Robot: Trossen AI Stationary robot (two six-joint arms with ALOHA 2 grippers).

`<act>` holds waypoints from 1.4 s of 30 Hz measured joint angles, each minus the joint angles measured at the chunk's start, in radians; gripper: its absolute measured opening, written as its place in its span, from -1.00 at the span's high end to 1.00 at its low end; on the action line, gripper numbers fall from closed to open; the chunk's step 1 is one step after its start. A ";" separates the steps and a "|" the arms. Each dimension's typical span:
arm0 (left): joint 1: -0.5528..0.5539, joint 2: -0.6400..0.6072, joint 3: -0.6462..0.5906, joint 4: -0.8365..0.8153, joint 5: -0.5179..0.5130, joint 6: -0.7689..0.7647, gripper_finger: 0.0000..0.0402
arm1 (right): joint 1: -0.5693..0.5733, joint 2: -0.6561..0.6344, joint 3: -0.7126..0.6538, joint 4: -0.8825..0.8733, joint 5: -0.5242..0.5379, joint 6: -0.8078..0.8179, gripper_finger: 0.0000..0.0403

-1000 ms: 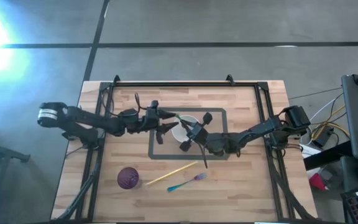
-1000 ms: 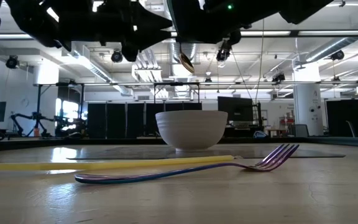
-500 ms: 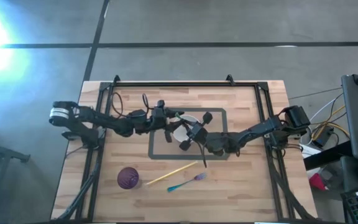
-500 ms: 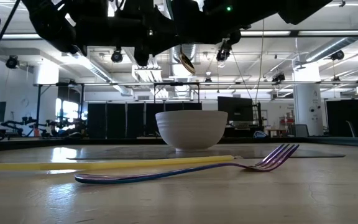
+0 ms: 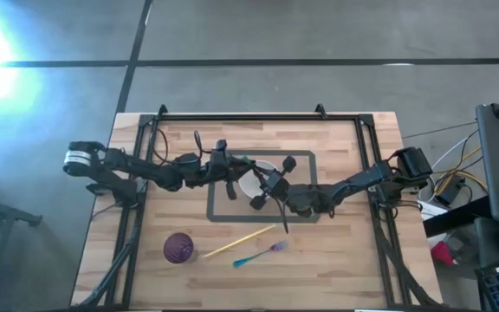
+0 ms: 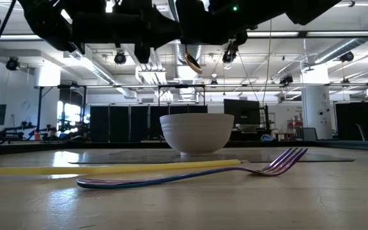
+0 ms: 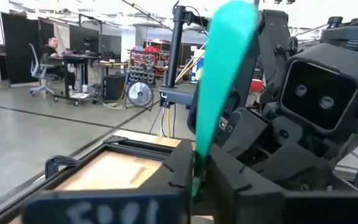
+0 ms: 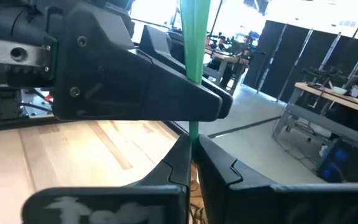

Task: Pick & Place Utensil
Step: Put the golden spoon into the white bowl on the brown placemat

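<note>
My right gripper slants in below my left gripper, near the utensil's golden end; it should open, back off and pinch the green handle higher [image 8: 194,43], head-on.
A utensil with a flat green handle [image 7: 225,81] and a golden spoon-like end [image 6: 192,62] hangs in the air above the white bowl [image 6: 197,133]. Both grippers are shut on it. My left gripper [image 5: 243,167] comes in from the table's left and my right gripper [image 5: 265,178] from the right; they meet over the bowl [image 5: 251,184]. The bowl stands on its foot inside a dark-framed mat [image 5: 306,186]. In the high view the arms hide most of the utensil. My left gripper pinches the green handle [image 7: 199,163] between its two fingers, coming roughly level from the table's left. The handle rises out of the shut fingers, lifted clear of the bowl. My right gripper pinches the same green handle [image 8: 193,127] between its two fingers, coming from the table's right. The handle shows edge-on as a thin strip rising from the fingers. The left gripper's finger [image 8: 135,93] crosses it just beyond.
Near the table's front lie a purple cup [image 5: 178,248], a yellow stick [image 5: 239,242] and a fork with a blue handle and purple tines [image 5: 260,254]. A black frame [image 5: 232,117] runs along the far and side edges of the table.
My left gripper has moved toward the table's right, up to the utensil in my right gripper, and has shut its widely spread fingers on the green handle. My right gripper and the utensil have stayed above the bowl.
</note>
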 joint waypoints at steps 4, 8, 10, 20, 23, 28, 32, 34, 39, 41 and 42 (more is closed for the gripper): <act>-0.002 0.000 -0.001 0.000 0.000 0.002 0.97 | 0.000 0.000 0.000 0.000 0.003 0.000 0.94; -0.006 0.000 -0.001 0.000 0.000 0.002 0.98 | 0.001 0.000 0.000 0.000 0.003 0.000 0.94; -0.008 0.000 -0.001 0.000 0.000 0.002 0.98 | 0.002 0.000 0.000 0.000 0.003 -0.001 0.94; -0.011 -0.001 -0.001 0.000 0.000 0.033 0.99 | 0.002 -0.009 0.000 -0.015 0.000 -0.003 0.87; -0.011 -0.001 -0.002 -0.004 0.000 0.041 0.99 | 0.002 -0.030 0.000 -0.056 0.000 0.005 0.74; -0.011 -0.001 -0.002 -0.024 -0.012 0.057 0.99 | 0.002 -0.085 0.000 -0.203 0.000 0.082 0.46; -0.011 -0.002 -0.002 -0.048 -0.013 0.061 0.99 | 0.002 -0.156 0.000 -0.386 -0.040 0.177 0.28; -0.011 -0.002 -0.002 -0.067 -0.013 0.061 1.00 | 0.001 -0.197 0.000 -0.466 -0.110 0.205 0.21; -0.011 -0.003 -0.002 -0.108 0.027 0.059 1.00 | 0.002 -0.285 -0.001 -0.543 -0.328 0.161 0.11; -0.011 -0.003 0.000 -0.109 0.076 0.058 1.00 | 0.002 -0.311 -0.001 -0.545 -0.375 0.125 0.10; -0.011 -0.003 0.002 -0.108 0.103 0.056 1.00 | 0.002 -0.323 -0.001 -0.544 -0.393 0.107 0.09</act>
